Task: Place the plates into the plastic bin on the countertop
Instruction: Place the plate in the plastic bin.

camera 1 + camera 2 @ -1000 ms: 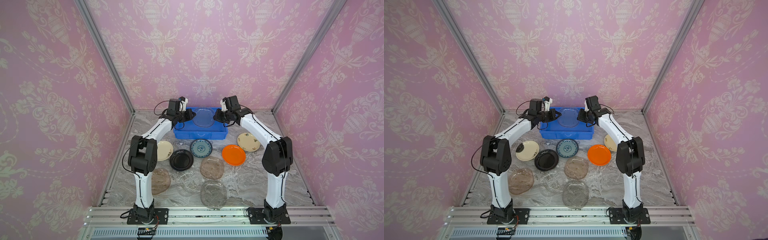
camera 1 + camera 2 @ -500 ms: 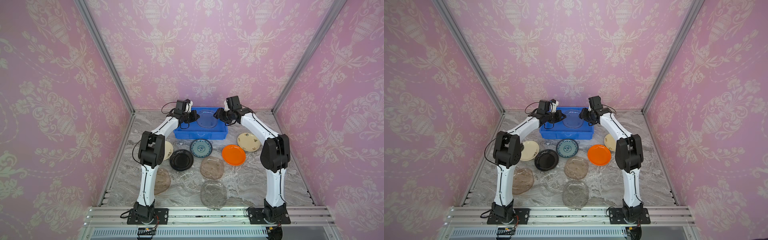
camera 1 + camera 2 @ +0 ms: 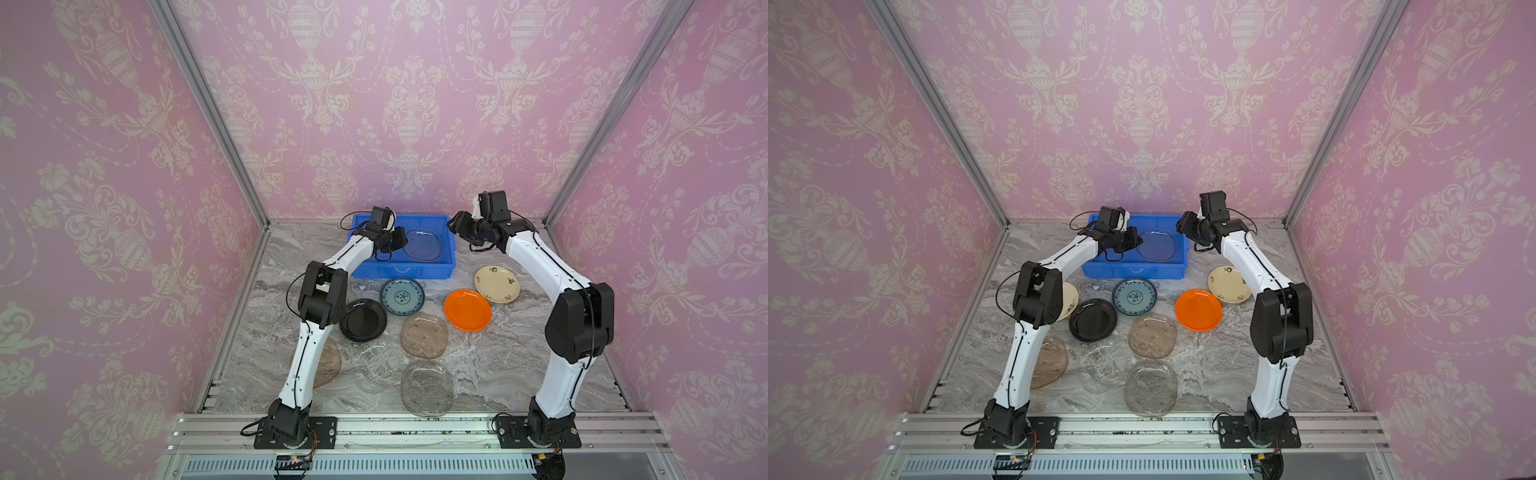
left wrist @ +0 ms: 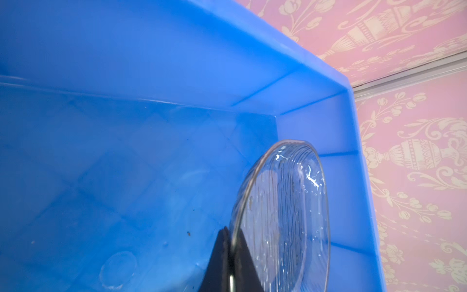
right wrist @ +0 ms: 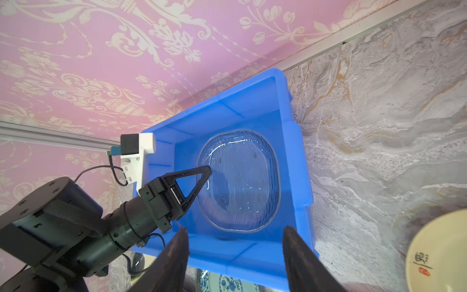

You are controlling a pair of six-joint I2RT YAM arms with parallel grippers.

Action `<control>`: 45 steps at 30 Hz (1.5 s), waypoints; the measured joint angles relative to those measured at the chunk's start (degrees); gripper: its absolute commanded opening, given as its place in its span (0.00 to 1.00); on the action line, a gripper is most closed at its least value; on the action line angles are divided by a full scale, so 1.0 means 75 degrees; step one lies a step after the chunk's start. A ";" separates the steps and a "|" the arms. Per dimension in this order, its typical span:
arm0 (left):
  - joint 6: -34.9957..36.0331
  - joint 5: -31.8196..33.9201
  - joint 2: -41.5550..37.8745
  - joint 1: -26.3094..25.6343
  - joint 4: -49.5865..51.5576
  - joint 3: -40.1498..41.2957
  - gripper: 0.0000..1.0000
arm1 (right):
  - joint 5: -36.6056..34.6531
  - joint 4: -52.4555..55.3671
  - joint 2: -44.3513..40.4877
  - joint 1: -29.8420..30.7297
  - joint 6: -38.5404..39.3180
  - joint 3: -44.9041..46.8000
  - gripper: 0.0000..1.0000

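I will use my left gripper to set the clear plate down flat and let go of it on the bin's bottom, beside the end (image 3: 425,251) (image 4: 247,231) nearest my right gripper.
The blue plastic bin (image 3: 403,272) (image 3: 1133,270) stands at the back of the marble countertop (image 3: 519,357). Inside it a clear rounded-square plate (image 3: 424,245) (image 5: 240,182) lies tilted, its right side near the bin's floor. My left gripper (image 3: 401,241) (image 4: 228,232) is shut on this plate's (image 4: 285,215) left rim. Off the bin's right end, my right gripper (image 3: 455,222) (image 5: 235,228) hangs open and holds nothing. In front of the bin lie teal-patterned (image 3: 402,296), black (image 3: 363,320), orange (image 3: 467,310) and cream (image 3: 497,284) plates.
Nearer the front lie a brownish translucent plate (image 3: 424,336), two clear ones (image 3: 427,387) (image 3: 374,368) and a brownish one (image 3: 330,361) partly under the left arm. Another cream plate (image 3: 1069,301) peeks from behind the left elbow. Pink walls close three sides.
My right gripper has let go of the clear plate, opened and drawn back to the right. The left gripper has moved right and down into the bin with the plate.
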State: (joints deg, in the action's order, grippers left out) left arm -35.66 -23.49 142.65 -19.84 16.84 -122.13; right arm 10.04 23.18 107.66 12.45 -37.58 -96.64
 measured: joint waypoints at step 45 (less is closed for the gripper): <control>0.0256 0.0192 0.1151 -0.0201 0.1172 -0.2052 0.99 | -0.0350 -0.1081 -0.4383 -0.2340 -0.1300 0.7507 0.52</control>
State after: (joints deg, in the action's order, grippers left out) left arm -33.74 -22.04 151.28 -21.34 25.63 -137.51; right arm 7.42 15.07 74.78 -5.10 -47.33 -40.34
